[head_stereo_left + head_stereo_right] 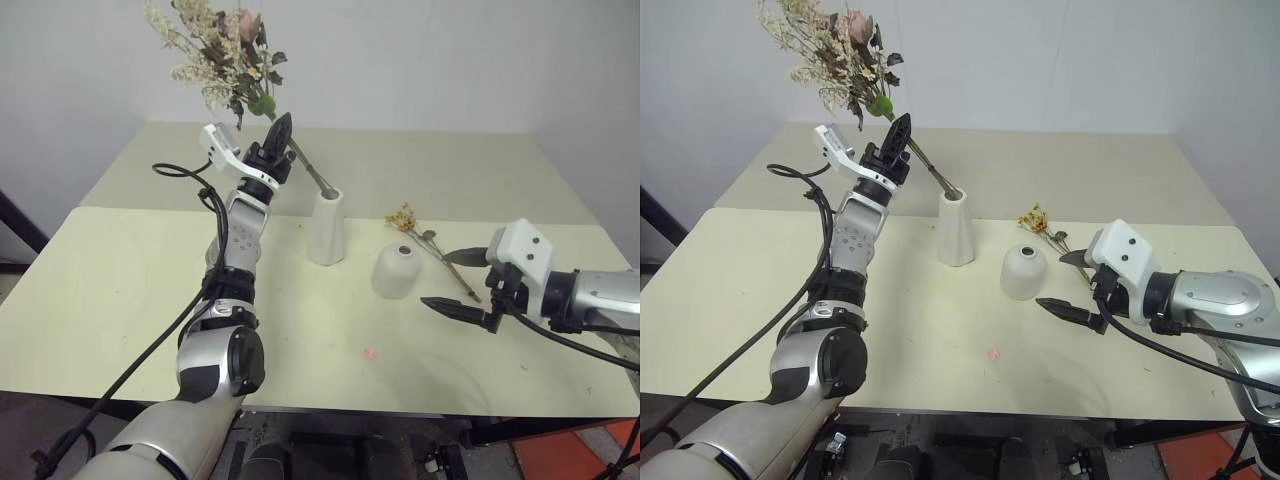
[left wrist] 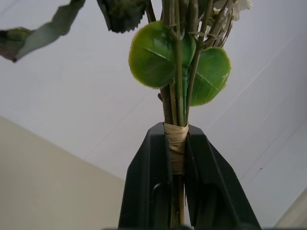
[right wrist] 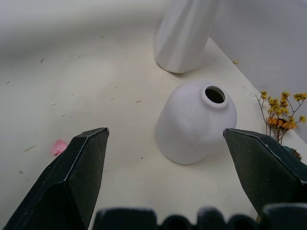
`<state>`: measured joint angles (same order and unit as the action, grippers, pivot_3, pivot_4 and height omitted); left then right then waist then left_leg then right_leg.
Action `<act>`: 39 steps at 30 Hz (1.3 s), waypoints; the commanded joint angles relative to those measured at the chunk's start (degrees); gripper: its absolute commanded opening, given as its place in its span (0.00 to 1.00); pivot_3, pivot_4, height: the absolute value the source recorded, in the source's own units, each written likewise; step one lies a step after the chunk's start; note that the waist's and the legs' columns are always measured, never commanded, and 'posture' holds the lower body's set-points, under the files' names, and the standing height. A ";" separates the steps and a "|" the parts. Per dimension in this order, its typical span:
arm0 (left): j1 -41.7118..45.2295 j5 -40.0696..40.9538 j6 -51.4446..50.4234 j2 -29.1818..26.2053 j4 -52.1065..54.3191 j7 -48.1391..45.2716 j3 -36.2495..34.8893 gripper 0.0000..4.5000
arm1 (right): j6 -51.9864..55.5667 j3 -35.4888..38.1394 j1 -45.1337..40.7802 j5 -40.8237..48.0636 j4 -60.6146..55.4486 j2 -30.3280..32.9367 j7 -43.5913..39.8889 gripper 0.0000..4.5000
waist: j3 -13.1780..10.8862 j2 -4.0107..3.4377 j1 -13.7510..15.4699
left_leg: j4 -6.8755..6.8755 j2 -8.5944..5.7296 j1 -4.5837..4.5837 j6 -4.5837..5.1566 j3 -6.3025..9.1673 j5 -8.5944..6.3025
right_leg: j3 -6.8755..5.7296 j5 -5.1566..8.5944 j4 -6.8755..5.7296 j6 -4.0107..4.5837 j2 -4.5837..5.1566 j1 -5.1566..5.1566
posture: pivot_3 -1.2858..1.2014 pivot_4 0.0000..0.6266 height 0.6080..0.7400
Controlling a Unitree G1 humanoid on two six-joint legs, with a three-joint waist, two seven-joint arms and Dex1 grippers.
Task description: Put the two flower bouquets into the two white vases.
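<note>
Next, my left gripper releases the big bouquet so that its stems are down in the opening of the tall white vase (image 1: 331, 193).
My left gripper (image 1: 280, 135) is raised above the table and shut on the bound stems (image 2: 176, 143) of the big bouquet (image 1: 215, 50), a bunch of cream sprays, a pink bloom and green leaves. Its stems slant down to the mouth of the tall white vase (image 1: 327, 230). The short dome vase (image 1: 396, 272) stands just right of it, upright with its mouth (image 3: 214, 94) unblocked. The small yellow-orange sprig (image 1: 403, 217) lies flat on the table behind and to the right of the short vase. My right gripper (image 1: 436, 280) hovers open a little right of the short vase, holding nothing.
A small pink scrap (image 1: 369, 352) lies on the cream table (image 1: 120, 300) near its front edge. A second table top (image 1: 450, 160) joins behind, against a white wall. A black cable (image 1: 180, 170) loops beside my left arm.
</note>
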<state>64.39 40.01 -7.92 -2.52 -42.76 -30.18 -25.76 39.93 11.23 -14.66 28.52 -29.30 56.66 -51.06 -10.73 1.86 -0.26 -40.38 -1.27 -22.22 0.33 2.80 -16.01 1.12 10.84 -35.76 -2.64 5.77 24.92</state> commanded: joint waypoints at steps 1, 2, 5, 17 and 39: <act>1.13 -2.49 0.89 -0.74 1.92 -2.35 2.94 0.03 | -1.50 1.06 -1.13 -0.21 -0.21 0.04 0.46 1.00 | 0.00 0.00 0.04 | 0.00 0.00 0.00 0.00 0.00 0.00 | 0.00 0.00 0.00 0.00 0.00 0.00 | 0.52 0.24 1.00; 1.01 -3.38 1.61 -0.80 1.96 -2.99 3.71 0.03 | -1.79 1.10 -1.22 -0.41 -0.10 -0.19 0.66 1.00 | 0.00 0.00 0.05 | 0.00 0.00 0.00 0.00 0.00 0.00 | 0.00 0.00 0.00 0.00 0.00 0.00 | 0.52 0.24 1.00; 1.13 -4.13 2.54 -0.58 1.78 -3.22 4.16 0.03 | -1.79 1.22 -2.21 -0.54 0.30 -1.17 1.98 1.00 | 0.00 0.00 0.02 | 0.00 0.00 0.00 0.00 0.00 0.00 | 0.00 0.00 0.00 0.00 0.00 0.00 | 0.52 0.24 1.00; 0.98 -9.42 6.44 -0.44 1.67 -7.76 8.27 0.03 | -1.73 2.03 -2.78 -0.16 -0.20 -1.66 2.70 1.00 | 0.00 0.00 0.21 | 0.00 0.00 -0.01 0.00 0.00 0.00 | 0.00 0.00 0.00 0.00 0.00 0.00 | 0.52 0.24 1.00; -2.57 -20.17 11.20 -3.28 6.53 -11.59 18.10 0.45 | -2.33 2.03 -3.50 -0.22 0.55 -2.75 4.04 1.00 | 0.00 0.00 0.24 | 0.00 0.00 0.00 0.01 0.00 0.00 | 0.00 0.00 -0.01 0.00 0.00 0.00 | 0.52 0.24 1.00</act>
<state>61.74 20.32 1.68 -5.59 -38.90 -42.07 -8.29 39.14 11.82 -17.41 28.28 -28.00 53.91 -47.33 -10.73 1.86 -0.03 -40.39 -1.27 -22.22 0.34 2.80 -16.01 1.13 10.84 -35.77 -2.64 5.77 24.92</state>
